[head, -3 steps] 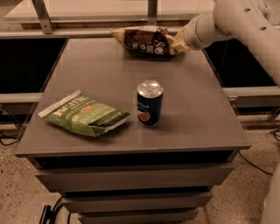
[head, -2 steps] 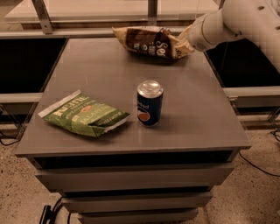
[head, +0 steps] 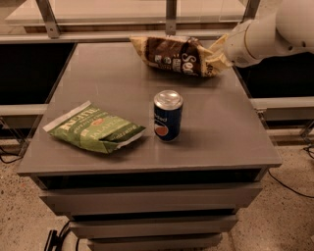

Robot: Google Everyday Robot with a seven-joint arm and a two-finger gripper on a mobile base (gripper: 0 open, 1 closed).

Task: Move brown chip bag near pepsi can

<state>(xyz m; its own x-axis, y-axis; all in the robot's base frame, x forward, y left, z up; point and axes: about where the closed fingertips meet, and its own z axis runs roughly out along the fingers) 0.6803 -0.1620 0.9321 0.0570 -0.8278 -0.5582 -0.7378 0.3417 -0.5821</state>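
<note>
My gripper will release the brown chip bag so that it is left on the grey table (head: pixel 187 88), a short way behind the pepsi can.
The brown chip bag (head: pixel 174 55) is dark brown with cream ends and white lettering. It hangs a little above the far right part of the grey table (head: pixel 108 83), lying lengthwise. My gripper (head: pixel 216 55) comes in from the right on a white arm and is shut on the bag's right end. The pepsi can (head: pixel 168 115) stands upright near the middle of the table, in front of the bag and apart from it.
A green chip bag (head: pixel 93 128) lies flat at the front left of the table. A metal rail with posts (head: pixel 170 14) runs behind the table's far edge. The table's right edge is just below my arm.
My gripper has lifted the brown chip bag off the far edge of the table and brought it slightly forward and right. The can and green bag have not moved.
</note>
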